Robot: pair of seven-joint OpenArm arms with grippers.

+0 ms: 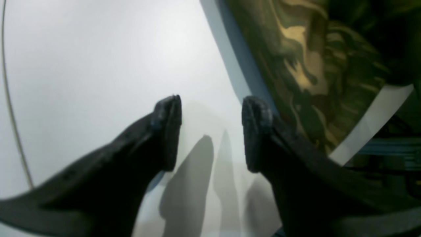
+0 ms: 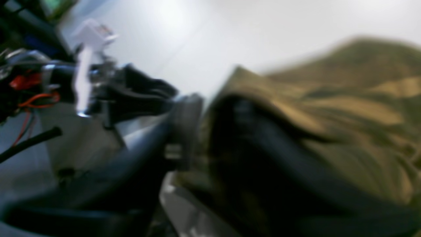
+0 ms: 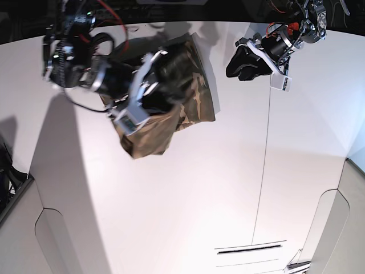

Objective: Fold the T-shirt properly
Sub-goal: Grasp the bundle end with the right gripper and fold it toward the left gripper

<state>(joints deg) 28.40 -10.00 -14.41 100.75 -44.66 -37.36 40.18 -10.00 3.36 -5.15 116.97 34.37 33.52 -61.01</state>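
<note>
The T-shirt is bunched over my right gripper's finger; I should pull the finger clear, then take the T-shirt's end farther from my left gripper and fold it toward that gripper.
The camouflage T-shirt (image 3: 197,94) lies bunched at the back of the white table (image 3: 194,194), with a tan flap (image 3: 149,137) toward the front. My right gripper (image 3: 155,85) is right on the shirt. In the blurred right wrist view its jaws stand apart, and the T-shirt (image 2: 345,108) drapes over one finger while the right gripper (image 2: 213,131) has cloth in the gap. My left gripper (image 3: 239,63) hovers open beside the shirt's edge. In the left wrist view the left gripper (image 1: 212,131) holds nothing, and the T-shirt (image 1: 312,65) fills the upper right.
A thin seam (image 3: 265,160) runs down the table on the right. A narrow slot (image 3: 245,249) sits near the front edge. The left arm (image 2: 131,92) with its wires shows in the right wrist view, close to the shirt.
</note>
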